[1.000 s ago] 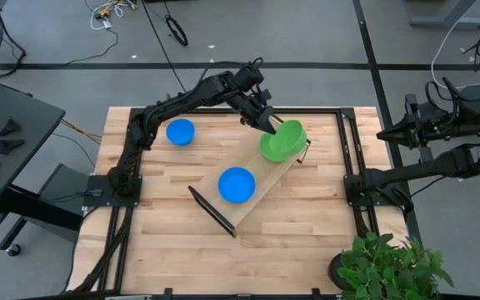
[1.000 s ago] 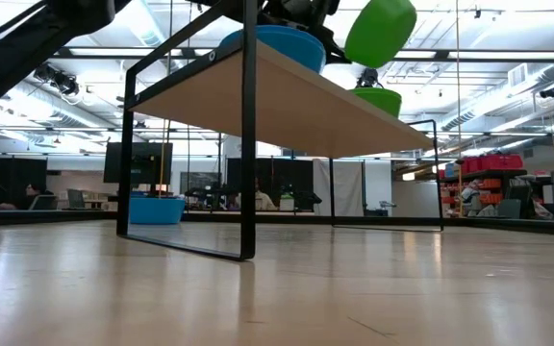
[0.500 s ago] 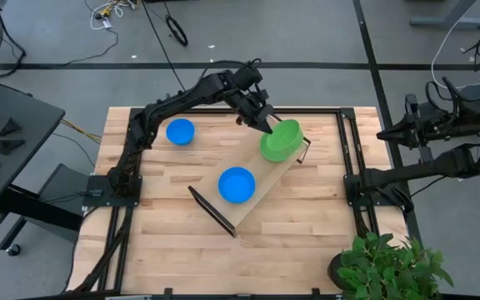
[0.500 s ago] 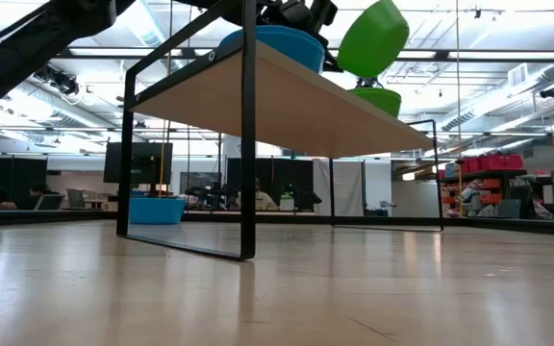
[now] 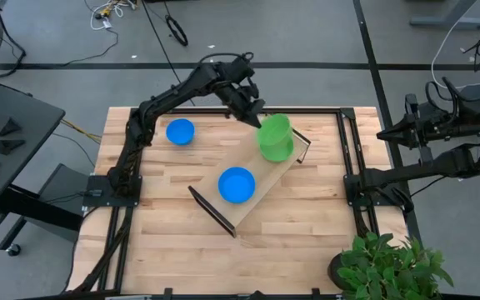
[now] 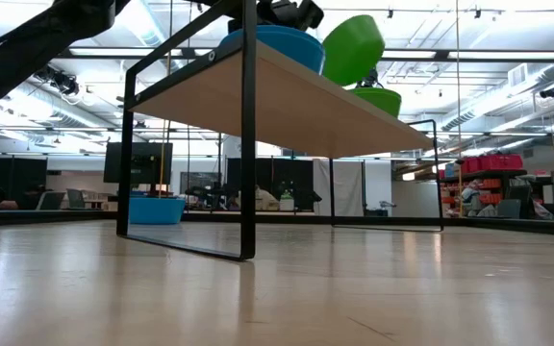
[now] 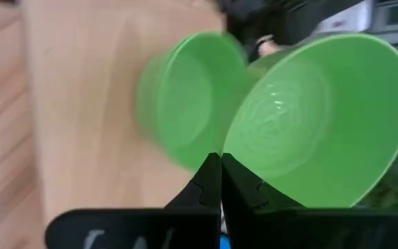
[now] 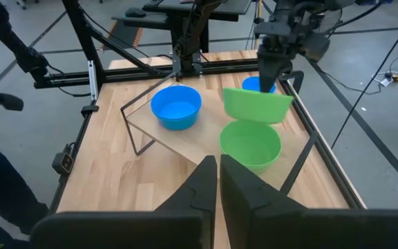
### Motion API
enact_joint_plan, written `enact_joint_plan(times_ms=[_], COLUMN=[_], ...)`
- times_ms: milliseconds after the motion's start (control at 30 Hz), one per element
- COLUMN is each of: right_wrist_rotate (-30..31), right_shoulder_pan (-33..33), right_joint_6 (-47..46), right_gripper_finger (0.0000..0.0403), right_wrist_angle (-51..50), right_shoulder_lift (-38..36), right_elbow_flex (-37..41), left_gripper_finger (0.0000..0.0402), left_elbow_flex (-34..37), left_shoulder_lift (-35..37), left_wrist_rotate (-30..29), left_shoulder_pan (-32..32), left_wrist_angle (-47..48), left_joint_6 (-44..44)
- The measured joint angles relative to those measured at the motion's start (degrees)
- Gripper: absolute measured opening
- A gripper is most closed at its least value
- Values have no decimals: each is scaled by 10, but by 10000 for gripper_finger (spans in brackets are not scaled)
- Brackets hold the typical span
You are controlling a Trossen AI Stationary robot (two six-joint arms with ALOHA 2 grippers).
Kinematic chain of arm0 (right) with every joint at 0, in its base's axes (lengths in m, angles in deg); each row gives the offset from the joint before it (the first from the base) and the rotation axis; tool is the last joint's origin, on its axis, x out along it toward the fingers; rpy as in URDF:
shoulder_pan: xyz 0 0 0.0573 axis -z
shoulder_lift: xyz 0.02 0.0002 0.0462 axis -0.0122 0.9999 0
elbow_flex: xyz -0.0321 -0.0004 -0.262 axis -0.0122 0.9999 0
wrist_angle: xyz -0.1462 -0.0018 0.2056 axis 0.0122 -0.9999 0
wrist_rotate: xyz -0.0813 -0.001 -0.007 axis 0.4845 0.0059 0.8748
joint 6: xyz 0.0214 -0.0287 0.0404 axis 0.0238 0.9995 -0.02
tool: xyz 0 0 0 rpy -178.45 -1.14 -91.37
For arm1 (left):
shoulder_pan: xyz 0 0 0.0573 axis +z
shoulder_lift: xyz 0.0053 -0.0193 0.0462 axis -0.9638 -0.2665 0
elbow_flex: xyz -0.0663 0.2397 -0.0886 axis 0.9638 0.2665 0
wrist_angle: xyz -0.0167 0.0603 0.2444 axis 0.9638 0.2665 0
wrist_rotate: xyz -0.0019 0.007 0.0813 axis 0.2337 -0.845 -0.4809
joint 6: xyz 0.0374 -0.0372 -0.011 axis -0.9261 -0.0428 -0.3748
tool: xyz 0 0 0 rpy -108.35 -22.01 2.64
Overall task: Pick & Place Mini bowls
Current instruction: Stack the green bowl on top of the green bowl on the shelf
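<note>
Next, my left gripper releases the green mini bowl inside the other green bowl (image 5: 276, 143) (image 7: 189, 105) that stands on the wooden shelf.
My left gripper (image 5: 254, 112) is shut on a green mini bowl (image 5: 275, 132) above the far end of a raised pale wooden tray (image 5: 261, 173). A second green bowl (image 5: 278, 152) stands on its base on the tray just beneath it, also seen in the left wrist view (image 7: 182, 104). One blue bowl (image 5: 237, 184) sits on the middle of the tray. Another blue bowl (image 5: 180, 132) rests on the table near its far left corner. My right gripper (image 8: 218, 173) is shut and waits beyond the table's right edge. My left gripper pinches the green bowl's rim (image 7: 232, 152), one finger inside the bowl and one outside. The fingers come from above, slanting in from the table's far left. The bowl (image 8: 256, 105) hangs below them, lifted clear and tipped steeply on edge over the second green bowl (image 8: 250, 144).
The tray stands on black wire legs (image 6: 248, 135) and lies diagonally across the table. Black frame rails (image 5: 346, 150) run along the table's left and right sides. A potted plant (image 5: 386, 265) stands off the near right corner. Bare wood lies along the near edge.
My left gripper has drawn back a little toward the table's far left edge, still shut on the green bowl. The bowl has moved with it, sunk slightly and turned a little toward level above the tray's other green bowl.
</note>
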Motion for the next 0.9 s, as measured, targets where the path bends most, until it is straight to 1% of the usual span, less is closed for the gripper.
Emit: enact_joint_plan(times_ms=[133, 367, 633, 733, 900], right_wrist_rotate=[0, 0, 0, 0, 0], right_shoulder_pan=[0, 0, 0, 0, 0], right_joint_6=[0, 0, 0, 0, 0], right_gripper_finger=[23, 23, 23, 23, 23], right_wrist_angle=[0, 0, 0, 0, 0], right_shoulder_lift=[0, 0, 0, 0, 0], right_elbow_flex=[0, 0, 0, 0, 0], left_gripper_finger=[0, 0, 0, 0, 0], left_elbow_flex=[0, 0, 0, 0, 0], left_shoulder_lift=[0, 0, 0, 0, 0], left_wrist_rotate=[-47, -92, -76, -81, -107], left_shoulder_pan=[0, -1, -18, -25, -44], left_wrist_angle=[51, 58, -25, -27, -27], left_joint_6=[-23, -14, 48, 63, 101])
